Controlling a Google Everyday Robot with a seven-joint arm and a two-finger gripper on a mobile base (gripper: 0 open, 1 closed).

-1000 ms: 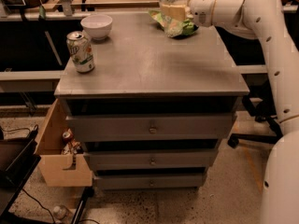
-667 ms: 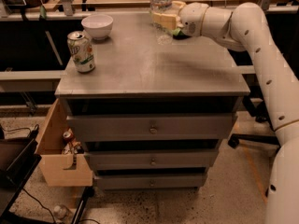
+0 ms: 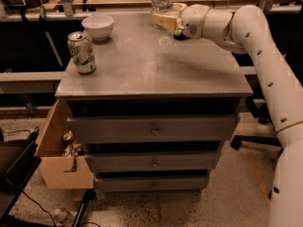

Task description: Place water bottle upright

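Next, my gripper sets the water bottle upright on the grey table top [image 3: 154,54] between the soda can and the snack bag.
The water bottle [image 3: 162,4] is clear and ribbed and stands upright near the far middle of the grey table top [image 3: 151,70]. Its top is cut off by the upper edge of the view. Its base is at or just above the surface; I cannot tell which. My gripper [image 3: 164,20] reaches in from the right at the end of the white arm [image 3: 246,27]. Its pale fingers [image 3: 166,21] are shut around the bottle's lower half.
A green-and-white soda can [image 3: 81,52] stands at the table's left. A white bowl [image 3: 97,26] sits behind it. A bit of a green snack bag [image 3: 178,32] shows under the wrist. An open wooden box [image 3: 59,162] with cans juts out at the lower left of the drawers.
The arm has carried the bottle a little leftwards and down at the back of the table, still by the green snack bag. The bag is now mostly hidden behind the wrist.
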